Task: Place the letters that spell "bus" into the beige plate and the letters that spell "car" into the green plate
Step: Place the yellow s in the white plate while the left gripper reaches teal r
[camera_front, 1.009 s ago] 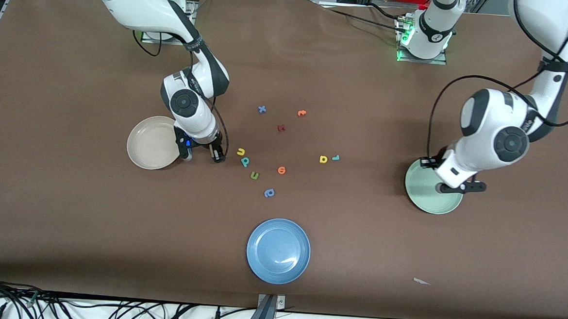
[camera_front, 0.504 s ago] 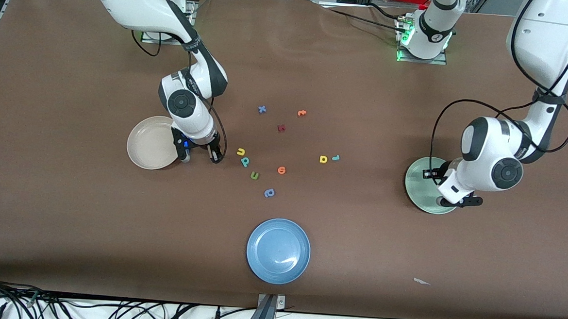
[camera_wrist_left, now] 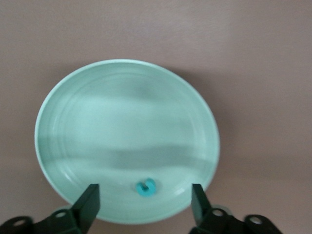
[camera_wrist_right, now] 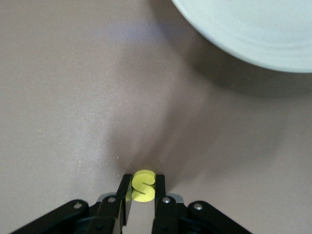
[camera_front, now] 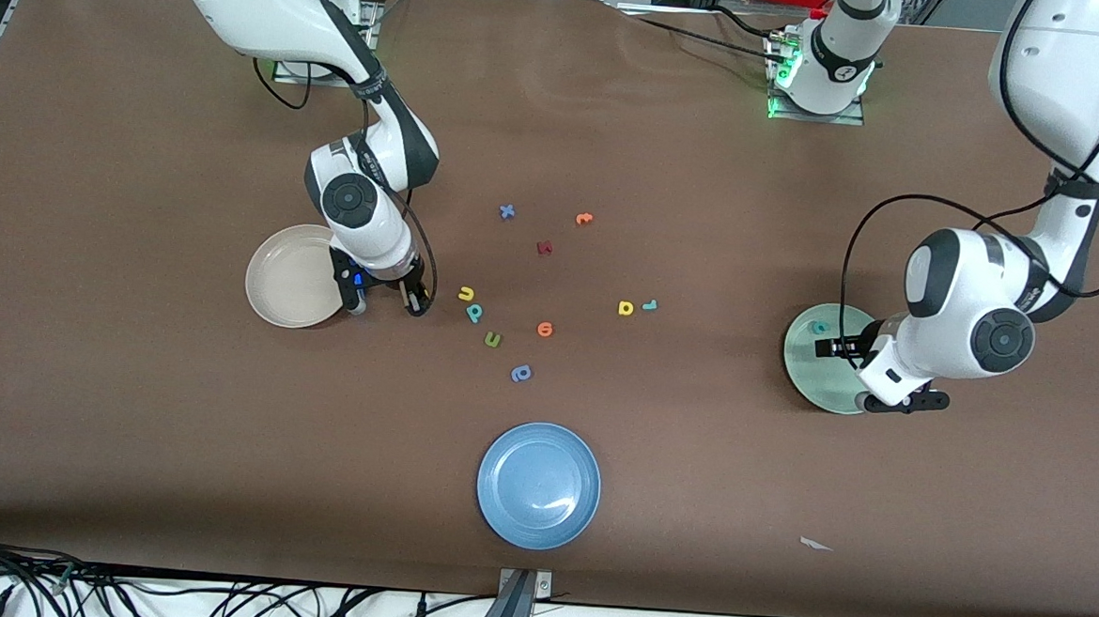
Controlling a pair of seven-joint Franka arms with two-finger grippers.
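Note:
The robot's right gripper needs to set the yellow s down just nearer the camera than the beige plate's middle (camera_front: pixel 296 289).
My right gripper (camera_front: pixel 415 302) is low at the table between the beige plate (camera_front: pixel 295 274) and the yellow u (camera_front: pixel 466 293), shut on the yellow s (camera_wrist_right: pixel 144 186). The plate's rim (camera_wrist_right: pixel 253 29) shows in the right wrist view. The teal b (camera_front: pixel 474 313) lies just nearer the camera than the u. My left gripper (camera_front: pixel 871 374) hangs open over the green plate (camera_front: pixel 829 361), where the teal c (camera_front: pixel 820 328) lies near the rim. In the left wrist view the c (camera_wrist_left: pixel 146 187) lies free between the open fingers (camera_wrist_left: pixel 90 200). The yellow a (camera_front: pixel 626 308) and teal r (camera_front: pixel 648 305) lie side by side mid-table.
A green letter (camera_front: pixel 492 340), a blue letter (camera_front: pixel 521 374) and an orange one (camera_front: pixel 545 329) lie near the b. A blue x (camera_front: pixel 507 212), an orange letter (camera_front: pixel 583 219) and a red one (camera_front: pixel 544 247) lie farther back. A blue plate (camera_front: pixel 538 485) sits near the front edge.
The right gripper's fingers have closed on the yellow s. The left gripper has opened, leaving the teal c in the green plate, and has shifted toward the camera edge of that plate.

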